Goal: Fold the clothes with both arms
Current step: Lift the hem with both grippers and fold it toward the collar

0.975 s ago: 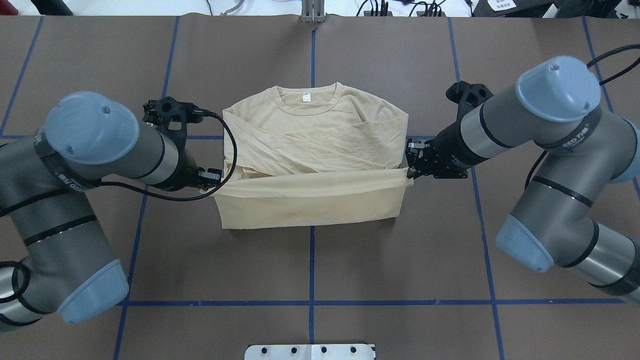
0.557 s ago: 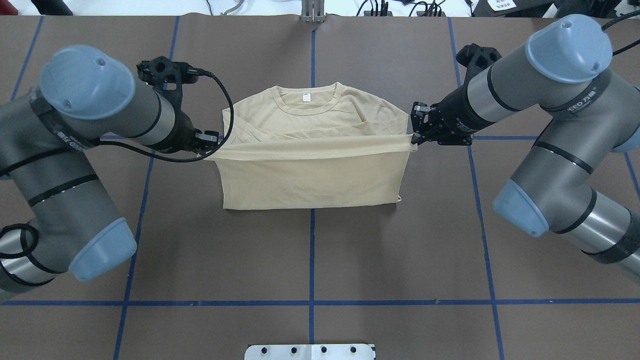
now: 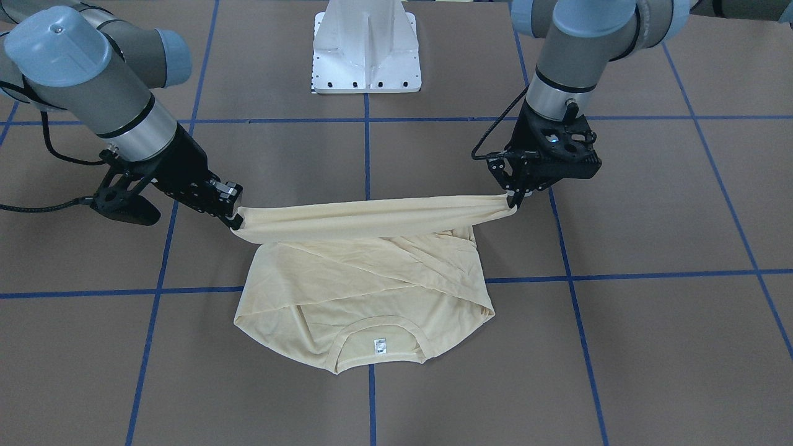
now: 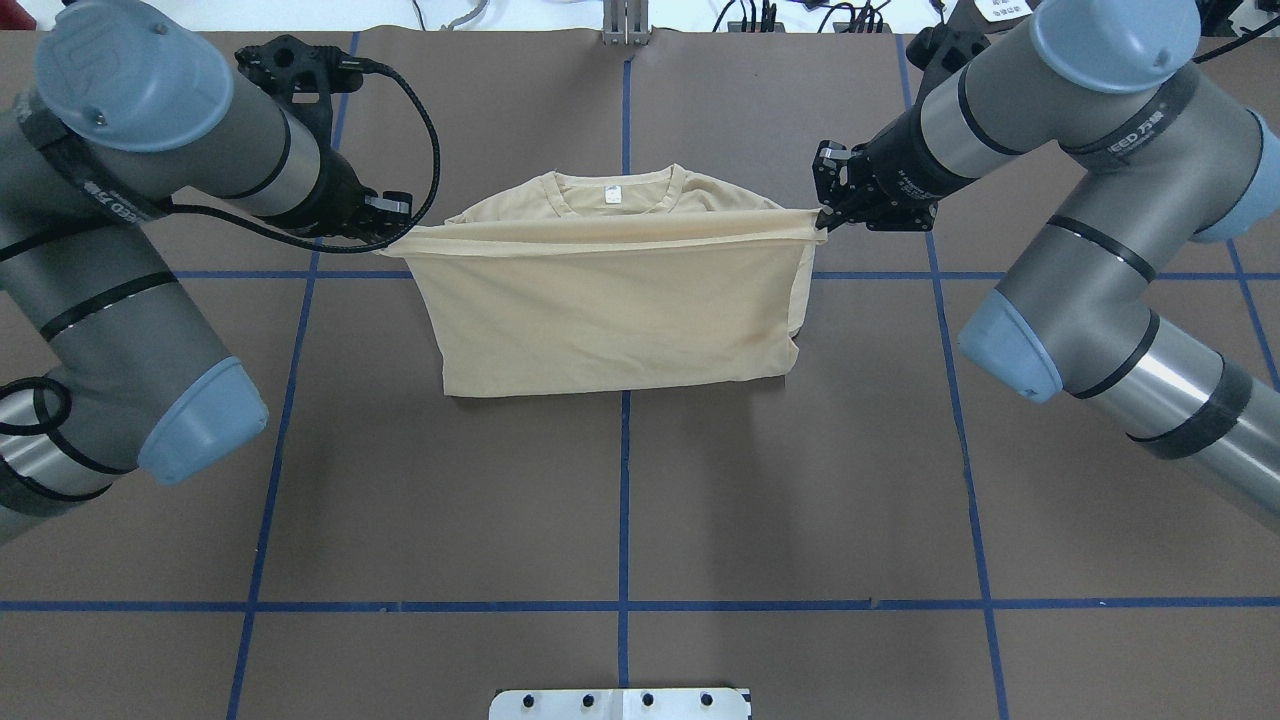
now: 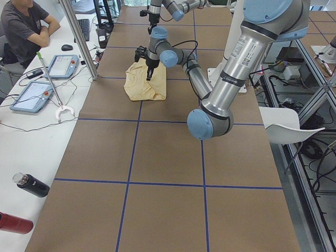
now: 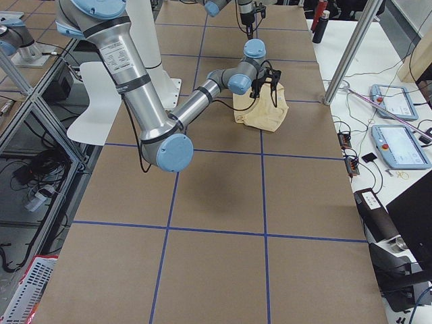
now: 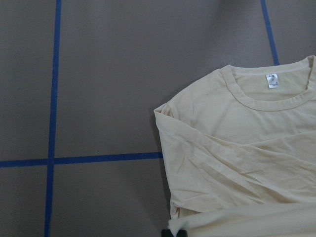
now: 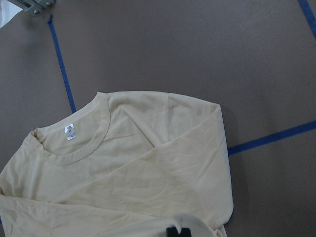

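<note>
My left gripper will let go of its hem corner on the outer shoulder corner of the cream-yellow T-shirt [image 3: 483, 320] [image 7: 166, 105], level with the T-shirt's collar.
The clothes, one cream-yellow T-shirt [image 4: 610, 320], lie on the brown table with the collar and white neck label [image 4: 612, 196] at the far side. Its sleeves are folded across the body. My left gripper [image 4: 388, 238] is shut on the left corner of the lifted hem, and my right gripper [image 4: 822, 220] is shut on the right corner. The hem hangs taut between them, raised above the shirt [image 3: 372, 279] and just short of the collar. In the front-facing view the left gripper [image 3: 513, 199] is on the right and the right gripper [image 3: 234, 222] on the left. No print shows.
Blue tape lines grid the brown table. The white pedestal base [image 3: 367, 49] stands at the robot's side. A person [image 5: 23, 26] sits at a side table holding tablets and bottles [image 5: 31, 185]. A chair [image 5: 286, 128] stands behind the robot.
Both grippers have carried the taut hem away from the robot toward the collar, over the folded sleeves. The fold at the near edge has shifted farther from the robot too.
</note>
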Motion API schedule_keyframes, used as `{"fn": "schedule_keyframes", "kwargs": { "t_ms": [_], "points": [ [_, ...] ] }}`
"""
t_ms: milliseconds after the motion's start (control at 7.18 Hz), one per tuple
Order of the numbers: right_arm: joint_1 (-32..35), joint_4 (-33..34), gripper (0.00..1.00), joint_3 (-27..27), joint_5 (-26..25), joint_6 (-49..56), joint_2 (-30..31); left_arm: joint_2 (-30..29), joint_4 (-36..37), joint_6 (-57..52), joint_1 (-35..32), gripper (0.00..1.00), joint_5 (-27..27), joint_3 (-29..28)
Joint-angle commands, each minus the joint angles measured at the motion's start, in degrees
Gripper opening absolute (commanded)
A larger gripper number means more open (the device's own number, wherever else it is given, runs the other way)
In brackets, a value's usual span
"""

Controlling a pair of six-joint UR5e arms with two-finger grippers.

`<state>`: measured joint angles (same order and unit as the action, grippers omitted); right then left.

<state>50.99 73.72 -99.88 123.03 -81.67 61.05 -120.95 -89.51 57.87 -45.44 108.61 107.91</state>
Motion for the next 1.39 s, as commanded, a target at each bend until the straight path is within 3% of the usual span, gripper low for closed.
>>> {"fn": "schedule_keyframes", "kwargs": {
  "t_ms": [0,139,418,557,1253],
  "points": [
    [1.74,-0.07,0.00,7.21,-0.68,3.10,-4.42,-2.61,-4.41,0.22,-0.09,0.00,-0.15,-6.63],
    [1.74,-0.15,0.00,11.59,-0.77,3.10,-7.93,-2.62,-8.62,0.22,-0.26,0.00,-0.15,-9.54],
    [1.74,-8.10,0.00,18.46,-1.39,3.10,-9.19,-3.23,-17.67,2.49,-0.53,0.00,-0.15,-15.25],
    [1.74,-10.24,0.00,20.50,-1.39,3.10,-9.11,-4.63,-21.46,4.77,-0.44,0.00,-0.15,-19.54],
    [1.13,-11.22,0.00,27.45,-3.94,3.01,-11.20,-4.82,-31.49,4.88,-0.88,0.00,-0.24,-29.50]
  ]
}}
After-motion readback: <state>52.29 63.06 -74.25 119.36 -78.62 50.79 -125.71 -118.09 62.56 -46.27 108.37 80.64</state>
